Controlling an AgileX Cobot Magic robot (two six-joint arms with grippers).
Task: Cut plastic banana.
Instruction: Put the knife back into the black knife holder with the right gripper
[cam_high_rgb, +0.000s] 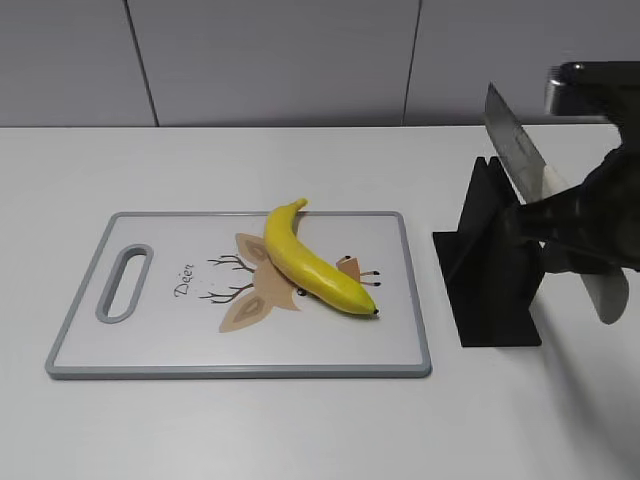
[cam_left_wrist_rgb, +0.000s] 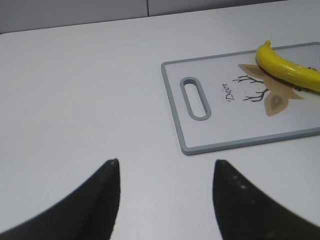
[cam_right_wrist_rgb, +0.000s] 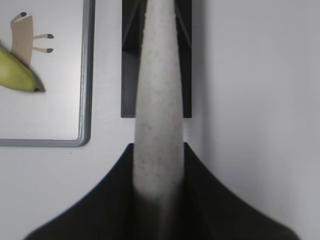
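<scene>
The knife will go down between the upright sides of the black knife stand (cam_high_rgb: 519, 220) (cam_right_wrist_rgb: 158, 35) from my right gripper.
The plastic banana (cam_high_rgb: 312, 262) lies slantwise on the white, grey-rimmed cutting board (cam_high_rgb: 150, 345), stem toward the back, dark tip toward the front right. It also shows in the left wrist view (cam_left_wrist_rgb: 290, 71) and its tip in the right wrist view (cam_right_wrist_rgb: 17, 75). My right gripper (cam_high_rgb: 560, 232) is shut on a knife's pale handle (cam_right_wrist_rgb: 159, 115); the blade (cam_high_rgb: 512, 140) points up and back above the black knife stand (cam_high_rgb: 490, 270). My left gripper (cam_left_wrist_rgb: 166, 170) is open and empty over bare table, left of the board (cam_left_wrist_rgb: 186, 135).
The black knife stand sits right of the board on the white table (cam_high_rgb: 300, 420); it shows in the right wrist view (cam_right_wrist_rgb: 129, 65) beneath the knife. A grey wall (cam_high_rgb: 300, 60) runs behind the table.
</scene>
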